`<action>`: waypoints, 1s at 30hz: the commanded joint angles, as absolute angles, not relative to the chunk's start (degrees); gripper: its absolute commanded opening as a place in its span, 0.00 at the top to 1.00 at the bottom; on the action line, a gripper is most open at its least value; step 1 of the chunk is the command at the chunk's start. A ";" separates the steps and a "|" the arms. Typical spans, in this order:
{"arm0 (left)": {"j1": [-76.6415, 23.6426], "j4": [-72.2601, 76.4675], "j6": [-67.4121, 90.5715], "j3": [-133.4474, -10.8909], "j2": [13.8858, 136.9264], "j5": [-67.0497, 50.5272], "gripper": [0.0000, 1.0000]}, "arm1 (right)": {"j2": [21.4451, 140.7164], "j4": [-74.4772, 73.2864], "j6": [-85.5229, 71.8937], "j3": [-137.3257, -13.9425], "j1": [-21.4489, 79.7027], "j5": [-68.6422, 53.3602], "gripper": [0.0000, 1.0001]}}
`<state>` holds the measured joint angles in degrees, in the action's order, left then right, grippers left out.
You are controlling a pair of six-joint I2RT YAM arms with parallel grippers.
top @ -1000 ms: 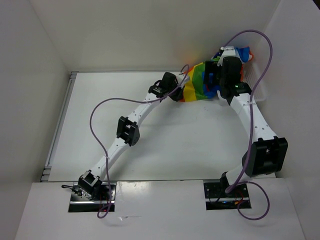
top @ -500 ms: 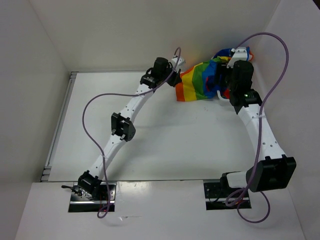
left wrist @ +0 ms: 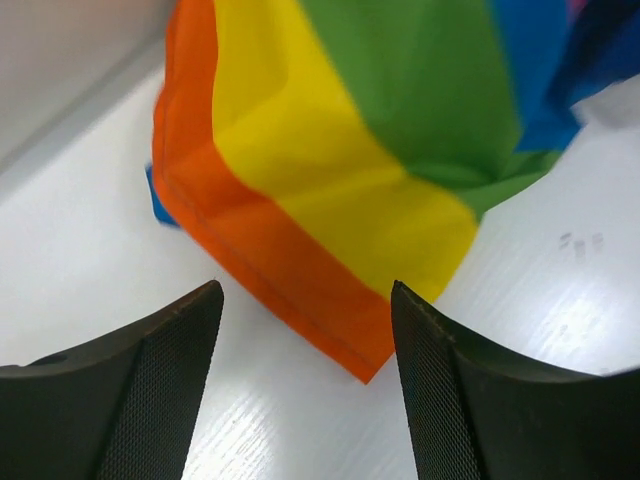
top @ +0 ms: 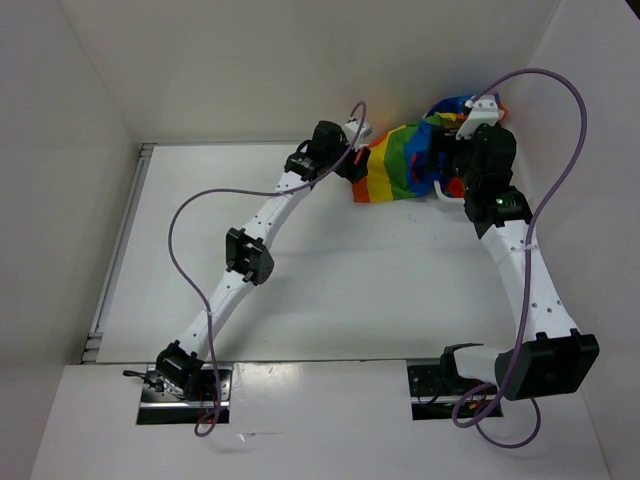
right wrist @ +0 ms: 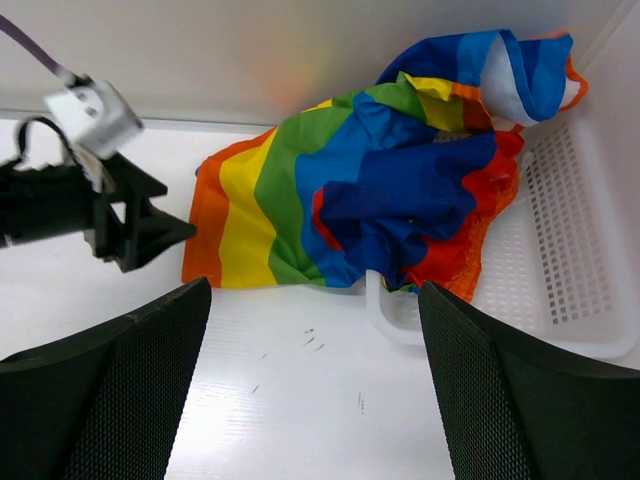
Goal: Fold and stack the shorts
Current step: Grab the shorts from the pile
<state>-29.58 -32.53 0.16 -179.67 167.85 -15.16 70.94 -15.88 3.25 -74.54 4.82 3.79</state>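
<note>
The near orange corner [top: 357,198] [left wrist: 345,357] of the rainbow-striped shorts, where their flat end lies on the table, should be gripped next by my left gripper.
The rainbow-striped shorts [top: 397,166] lie crumpled at the table's far right. Their orange and yellow end is spread flat on the table, and the blue and red end is bunched over the basket's corner [right wrist: 400,200]. My left gripper [top: 358,165] is open just left of the shorts. In the left wrist view the orange corner [left wrist: 355,345] lies on the table between and just beyond its fingertips [left wrist: 305,292], gripped by neither. My right gripper [right wrist: 315,290] stands open above bare table in front of the shorts, holding nothing.
A white mesh basket [right wrist: 570,250] stands at the far right against the side wall, its rounded corner rim [right wrist: 395,325] poking out under the shorts. White walls close in the back and both sides. A purple cable loops over each arm.
The left gripper rose beside the shorts' orange end, then opened. The right arm shifted right and back from over the shorts.
</note>
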 commanded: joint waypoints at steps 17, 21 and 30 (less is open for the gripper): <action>-28.74 -23.57 0.00 -162.96 170.95 -37.52 0.23 | 69.26 -13.36 5.36 -71.10 4.57 0.36 0.09; -28.74 -20.93 0.00 -160.32 170.95 -40.34 0.46 | 68.64 -12.22 5.36 -71.10 4.57 -0.26 0.07; -28.74 -18.11 0.00 -166.79 172.00 -41.92 1.00 | 68.64 -11.61 5.97 -68.74 4.57 0.88 0.07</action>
